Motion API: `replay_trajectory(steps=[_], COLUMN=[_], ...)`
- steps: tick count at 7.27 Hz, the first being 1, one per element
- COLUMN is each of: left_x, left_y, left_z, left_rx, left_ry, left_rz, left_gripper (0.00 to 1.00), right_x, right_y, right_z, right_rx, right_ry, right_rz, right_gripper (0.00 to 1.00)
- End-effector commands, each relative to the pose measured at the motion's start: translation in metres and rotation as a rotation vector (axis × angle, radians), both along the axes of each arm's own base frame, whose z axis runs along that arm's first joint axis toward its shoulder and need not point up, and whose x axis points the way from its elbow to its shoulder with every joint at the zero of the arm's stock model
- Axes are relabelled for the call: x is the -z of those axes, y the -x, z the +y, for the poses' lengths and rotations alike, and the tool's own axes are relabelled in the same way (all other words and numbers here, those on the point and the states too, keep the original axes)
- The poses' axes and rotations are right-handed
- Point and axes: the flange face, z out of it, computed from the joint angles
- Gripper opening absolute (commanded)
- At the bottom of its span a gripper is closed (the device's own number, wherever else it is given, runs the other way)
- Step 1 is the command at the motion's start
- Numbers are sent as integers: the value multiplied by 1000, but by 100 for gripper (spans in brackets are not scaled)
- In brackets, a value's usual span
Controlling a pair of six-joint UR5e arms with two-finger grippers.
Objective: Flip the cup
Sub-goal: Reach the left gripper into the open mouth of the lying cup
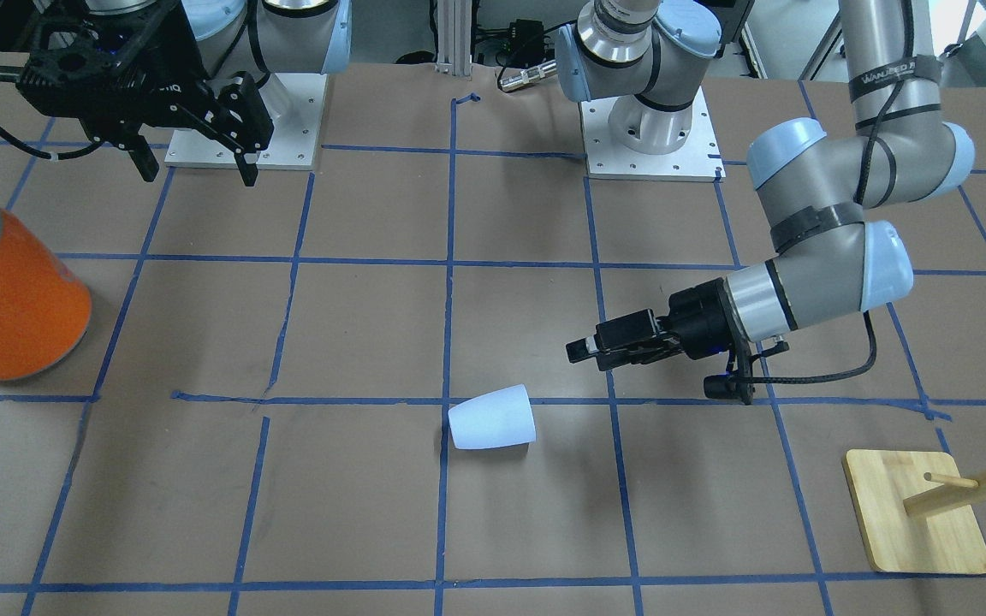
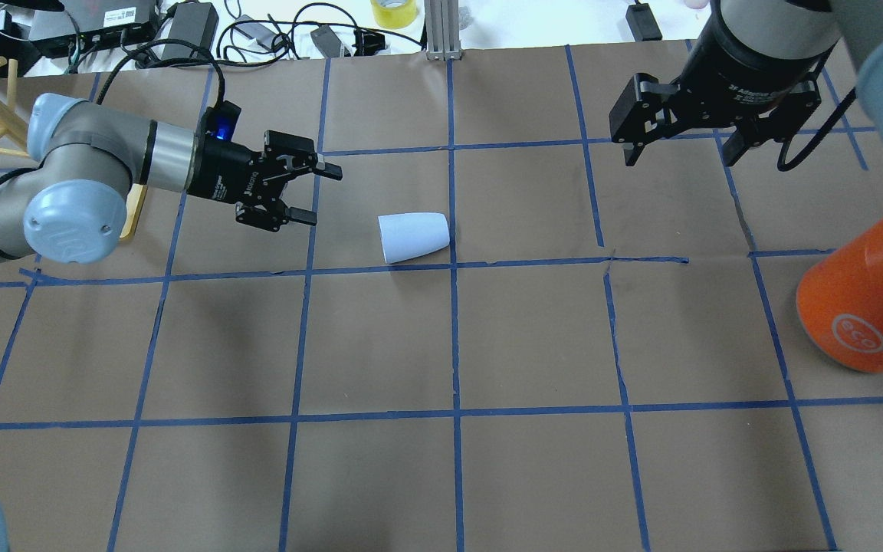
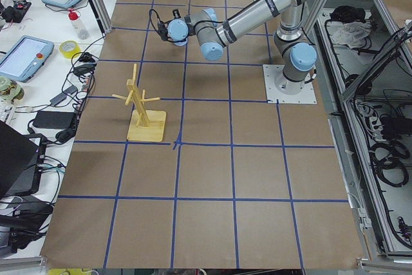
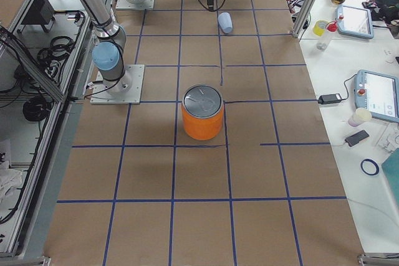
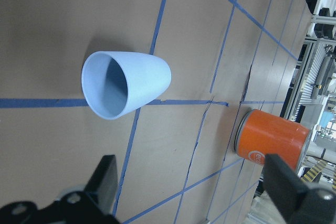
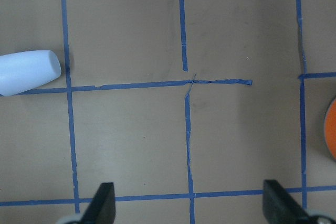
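Next, I close my left gripper on the upper rim [image 1: 527, 405] [image 5: 127, 91] of the light-blue cup, with one finger inside the cup's opening and the other outside it.
The pale light-blue cup [image 2: 413, 236] lies on its side on the brown table, near the middle. It also shows in the front view [image 1: 493, 417], the left wrist view [image 5: 126, 83] and the right wrist view [image 6: 26, 72]. Its open mouth faces my left gripper [image 2: 319, 194], which is open, empty and held low, a short way from the cup. The left wrist view shows the cup ahead of the spread fingers [image 5: 107, 182]. My right gripper [image 2: 679, 157] is open and empty, raised and pointing down, well away from the cup.
A large orange can [image 2: 863, 307] with a silver top stands on the table on my right side [image 1: 9, 299]. A wooden peg rack [image 1: 921, 513] stands on my left side beyond the left arm. Blue tape lines grid the table.
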Motion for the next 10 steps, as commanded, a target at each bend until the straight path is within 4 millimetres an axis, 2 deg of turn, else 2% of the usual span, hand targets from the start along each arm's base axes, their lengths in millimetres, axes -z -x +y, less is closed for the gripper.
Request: replay_trajectory(steps=[1,2,3,4,7,8,10], left_x=[44,62,79,86,95,92,90], left_y=[26,40,43,54,63,63,70], left_z=[-10,-14,-18,-21,-26,-28,-32], left_rx=[45,72,78,98,90,74,13], left_ry=[-19,10,17,60,67,71,45], left_rz=[13,7,8,3,-4,-6,-11], left_gripper=[99,100,100,100,98,86,83], right_x=[-1,-2,-5,-8,-6,-5,-3], right_y=[-1,-1,-1,-1,1,1,1], right_z=[0,0,-1,-1,-2,-2,-1], right_rx=[-2,-12,-15,-13,-9,-9,-9], right_ry=[3,5,14,19,13,11,5], right_rz=[0,-1,-2,-1,0,-1,0], right_gripper=[100,100,100,100,100,100,100])
